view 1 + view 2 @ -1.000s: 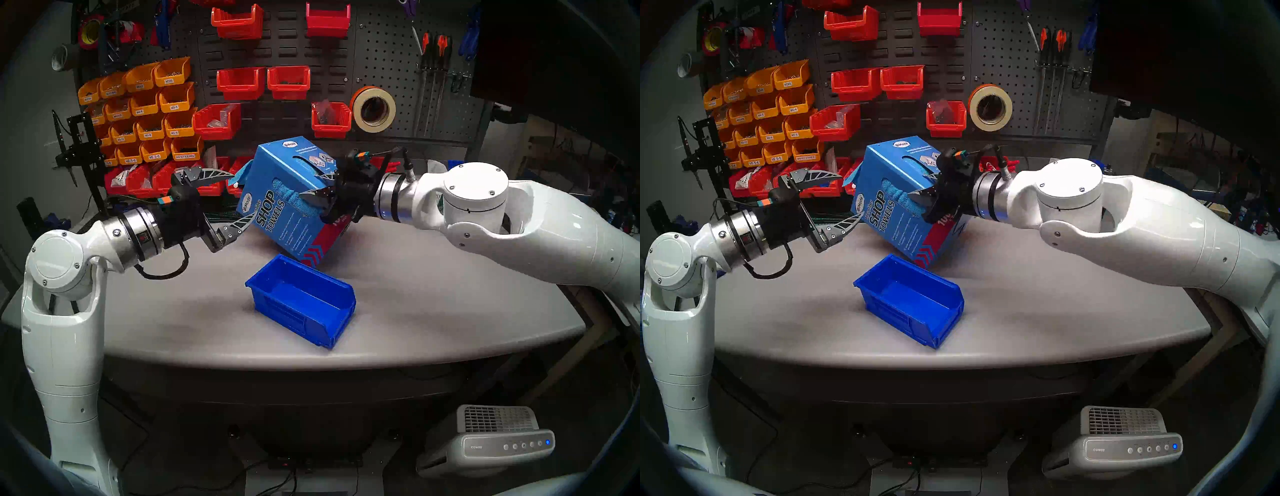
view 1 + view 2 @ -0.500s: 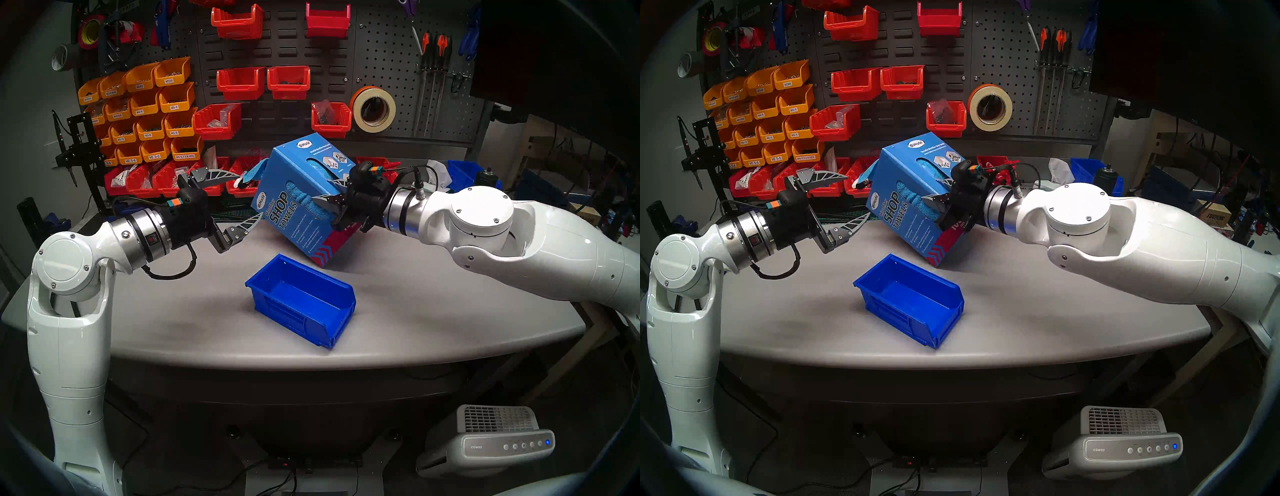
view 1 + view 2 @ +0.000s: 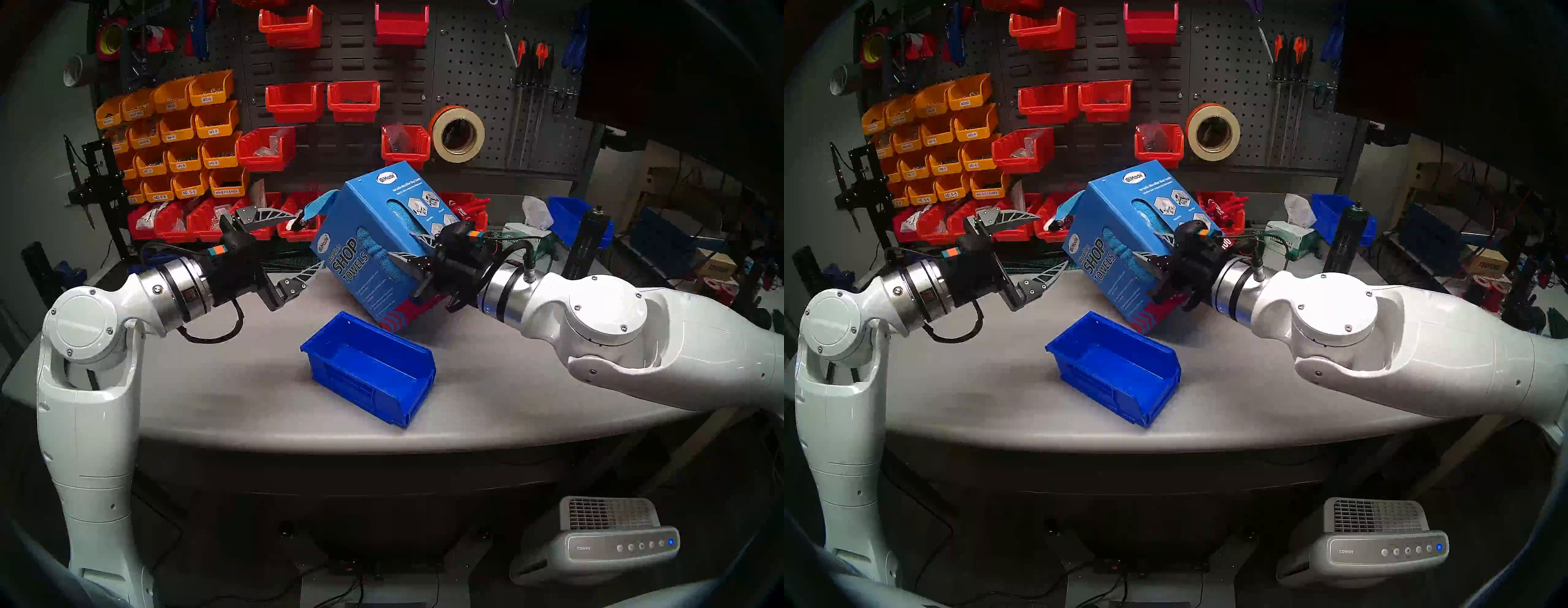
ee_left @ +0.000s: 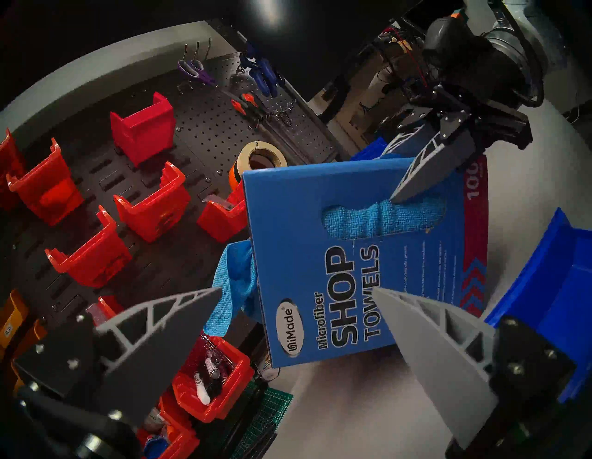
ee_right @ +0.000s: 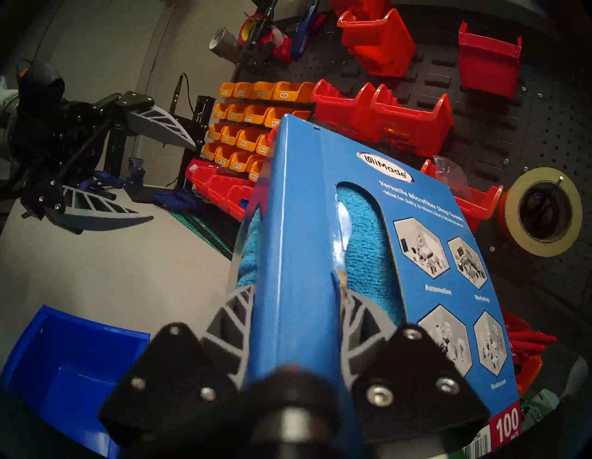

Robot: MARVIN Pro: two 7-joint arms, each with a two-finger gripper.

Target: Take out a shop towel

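Observation:
The robot's right gripper should release the carton, setting it upright on the grey table (image 3: 422,316) just behind the blue bin.
The blue "Shop Towels" carton (image 3: 373,271) is tilted, its lower corner near the grey table (image 3: 212,382). My right gripper (image 3: 407,246) is shut on the carton's right edge (image 5: 298,224), one finger in each cut-out slot. A light blue shop towel (image 3: 316,208) hangs out of the carton's left side; more towel shows in the front slot (image 4: 378,218). My left gripper (image 3: 307,240) is open and empty just left of the carton, with the hanging towel (image 4: 230,288) beside its upper finger and not gripped.
An empty blue bin (image 3: 352,386) sits on the table in front of the carton. A green-and-white tissue box (image 3: 526,235) and a black cylinder (image 3: 585,246) stand at the back right. Red and orange bins (image 3: 263,148) line the pegboard behind.
My right arm has carried the carton to the right and toward me, still gripped. My left gripper, still open, has followed a little to the right.

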